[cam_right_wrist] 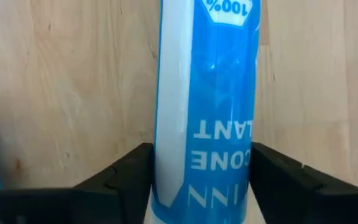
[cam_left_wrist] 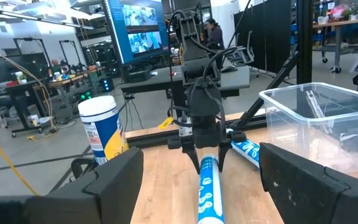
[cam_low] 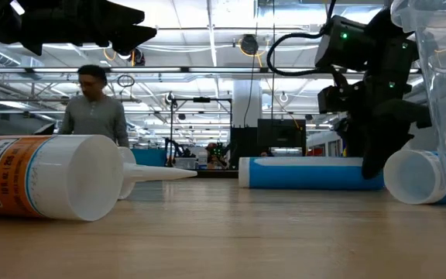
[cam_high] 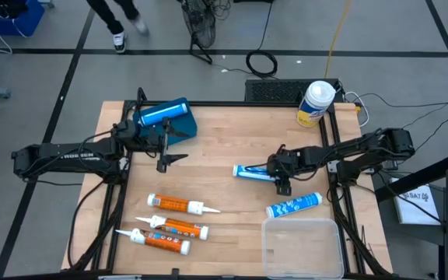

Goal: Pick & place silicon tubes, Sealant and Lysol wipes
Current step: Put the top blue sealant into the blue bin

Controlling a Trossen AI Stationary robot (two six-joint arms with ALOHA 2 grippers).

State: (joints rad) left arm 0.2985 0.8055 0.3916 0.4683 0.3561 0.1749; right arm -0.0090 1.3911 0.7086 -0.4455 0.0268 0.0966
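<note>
The robot's right gripper pinches the blue tube near its end, so it should open and grip closer to the tube's middle point(cam_low: 324, 173) before lifting it toward the left gripper.
A blue-and-white silicone tube point(cam_high: 253, 172) lies on the table right of centre. My right gripper point(cam_high: 280, 179) stands over the end of it that points to the table's right, its fingers closed against both sides. A second blue tube point(cam_high: 294, 205) lies nearer the front. Three orange tubes point(cam_high: 176, 225) lie at the near left. The Lysol wipes canister point(cam_high: 315, 103), with a yellow label and white lid, stands upright at the far right corner. My left gripper point(cam_high: 166, 155) is open and empty at the left of the table, facing the first blue tube point(cam_left_wrist: 207, 196). My right gripper pinches the blue tube's round body point(cam_right_wrist: 207, 155) between its two fingers point(cam_right_wrist: 126, 180), near the tube's right-hand end point(cam_low: 362, 172). The fingers come from above, pointing down, and lie across the tube. The tube lies level on the table.
A clear plastic box point(cam_high: 302, 247) stands at the near right, close to the second blue tube. A blue object point(cam_high: 166, 117) lies at the far left beside my left arm. A person point(cam_low: 93, 108) stands in the room beyond the table.
</note>
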